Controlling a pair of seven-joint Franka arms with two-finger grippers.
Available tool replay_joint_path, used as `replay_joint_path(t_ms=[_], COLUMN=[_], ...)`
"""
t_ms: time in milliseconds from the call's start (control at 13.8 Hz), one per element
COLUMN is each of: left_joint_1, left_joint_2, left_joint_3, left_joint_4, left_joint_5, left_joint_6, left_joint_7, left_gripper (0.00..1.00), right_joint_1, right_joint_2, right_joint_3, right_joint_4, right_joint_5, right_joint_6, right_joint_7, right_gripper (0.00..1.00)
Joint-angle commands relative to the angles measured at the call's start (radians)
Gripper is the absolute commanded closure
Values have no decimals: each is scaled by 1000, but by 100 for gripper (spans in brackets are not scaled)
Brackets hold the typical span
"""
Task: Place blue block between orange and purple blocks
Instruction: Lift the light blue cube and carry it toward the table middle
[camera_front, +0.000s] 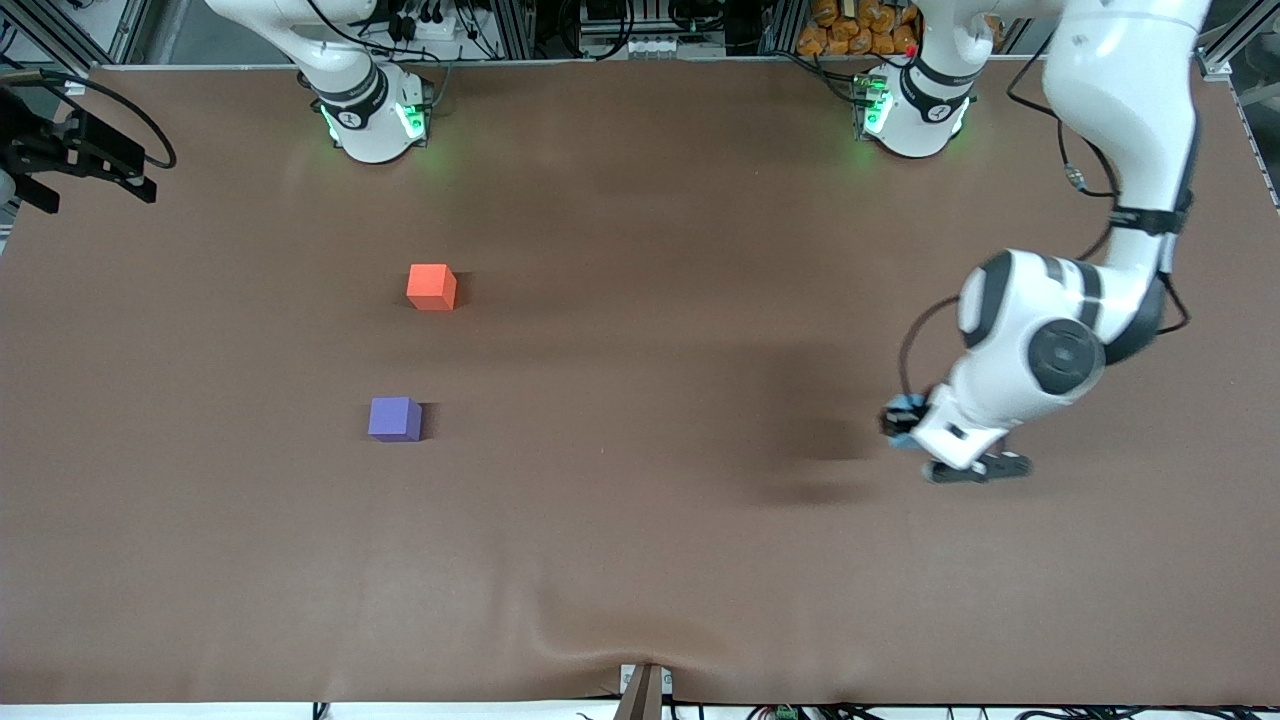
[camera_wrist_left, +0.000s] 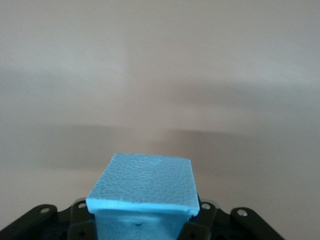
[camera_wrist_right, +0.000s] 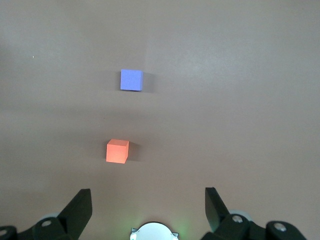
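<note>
Next, my left gripper sets the blue block down on the bare mat (camera_front: 601, 329) near the middle of the table, across from the orange block.
The blue block (camera_wrist_left: 142, 182) fills the space between the jaws of my left gripper (camera_wrist_left: 142, 225), which is shut on it. In the front view this gripper (camera_front: 905, 422) holds the blue block (camera_front: 908, 407) high above the table, toward the left arm's end. The orange block (camera_front: 432, 287) and the purple block (camera_front: 394, 418) rest apart on the table toward the right arm's end, the purple one nearer to the front camera. My right gripper (camera_wrist_right: 146, 192) waits open and empty high above, looking down on the orange block (camera_wrist_right: 117, 151) and the purple block (camera_wrist_right: 131, 79).
Brown mat (camera_front: 640, 560) covers the whole table. My right gripper (camera_front: 70, 150) juts in at the right arm's end. Both arm bases (camera_front: 372, 115) stand along the edge farthest from the front camera.
</note>
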Motion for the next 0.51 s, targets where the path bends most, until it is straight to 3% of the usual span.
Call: replay_joint_path(t_ms=[0,435], left_joint_1=[-152,-507], left_joint_2=[21,240], left_joint_3=[-21,-19], left_joint_4=[75,283], left_joint_5=[8,13], left_joint_6=[-75,-69], left_joint_7=[-214,-570], left_gripper=[46,46], right_joint_1=[-11,-11], right_joint_2=[-5,-5], right_joint_3=[8,8], right_joint_4=[2,2], right_joint_5=[-2,-2], right_joint_6=[-8,-8], right_joint_7=[14,14], right_gripper=[0,0])
